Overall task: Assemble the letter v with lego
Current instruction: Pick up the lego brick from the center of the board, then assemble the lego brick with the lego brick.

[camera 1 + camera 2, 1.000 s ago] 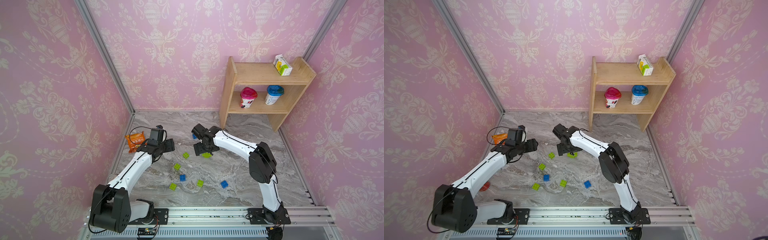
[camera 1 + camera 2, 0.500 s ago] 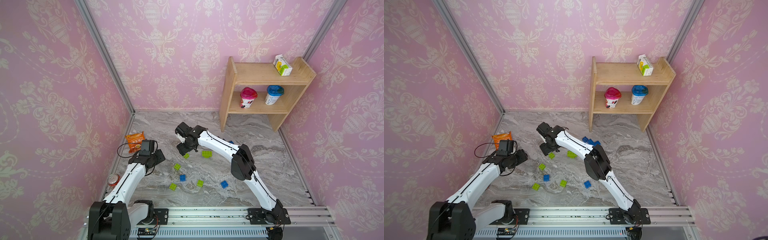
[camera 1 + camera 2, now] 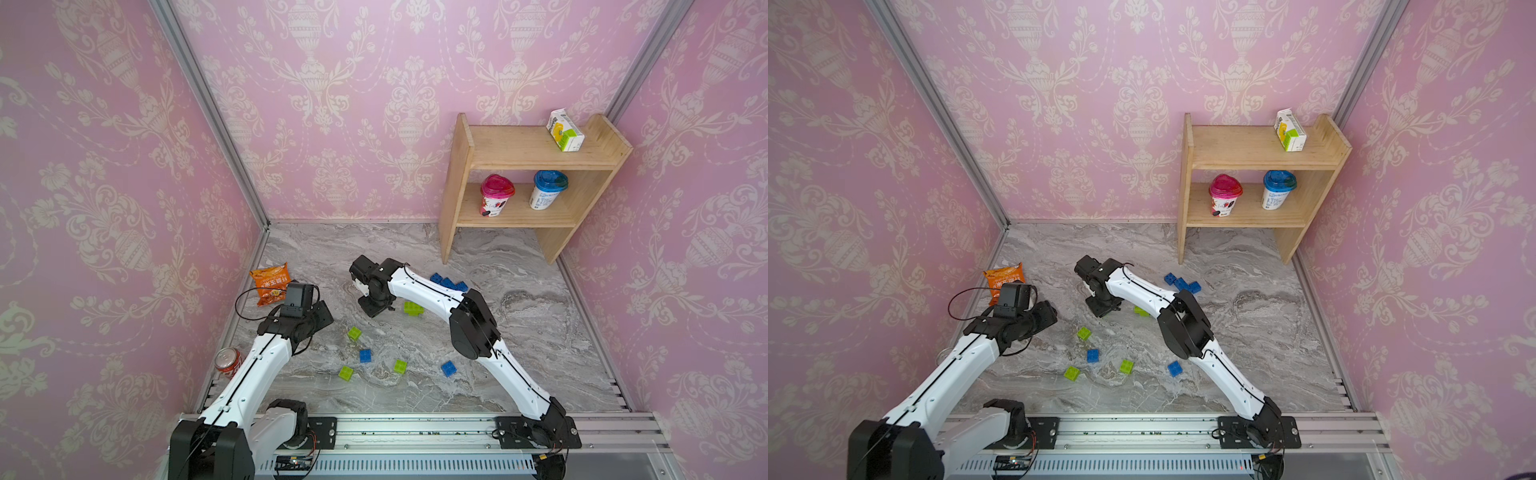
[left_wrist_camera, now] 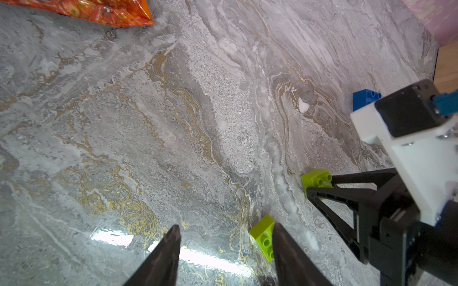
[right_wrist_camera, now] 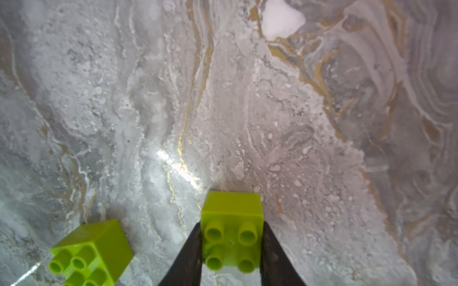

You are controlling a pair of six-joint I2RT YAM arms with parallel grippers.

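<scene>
My right gripper is going to set the lime green lego brick down on the marble (image 3: 436, 328), near the front corner of the larger lime piece.
My right gripper (image 5: 231, 237) is shut on a lime green lego brick (image 5: 231, 210) that rests on the marble floor, one finger against each side. Another lime brick (image 5: 91, 250) lies beside it. In a top view the right gripper (image 3: 374, 309) hides its brick, and a lime piece (image 3: 413, 308) sits just to its right. My left gripper (image 4: 225, 230) is open with nothing between its fingers, and a lime brick (image 4: 262, 235) lies on the floor below one finger. In both top views lime bricks (image 3: 354, 333) (image 3: 1072, 372) and blue bricks (image 3: 365, 355) (image 3: 1175, 368) are scattered near the front.
A row of three blue bricks (image 3: 449, 283) lies behind the right arm. An orange snack bag (image 3: 270, 282) and a red can (image 3: 227, 360) lie by the left wall. A wooden shelf (image 3: 528, 158) with two cups and a carton stands at the back right.
The right gripper moved left across the floor and its jaws closed onto a lime brick. The left gripper drew back toward the front and narrowed a little.
</scene>
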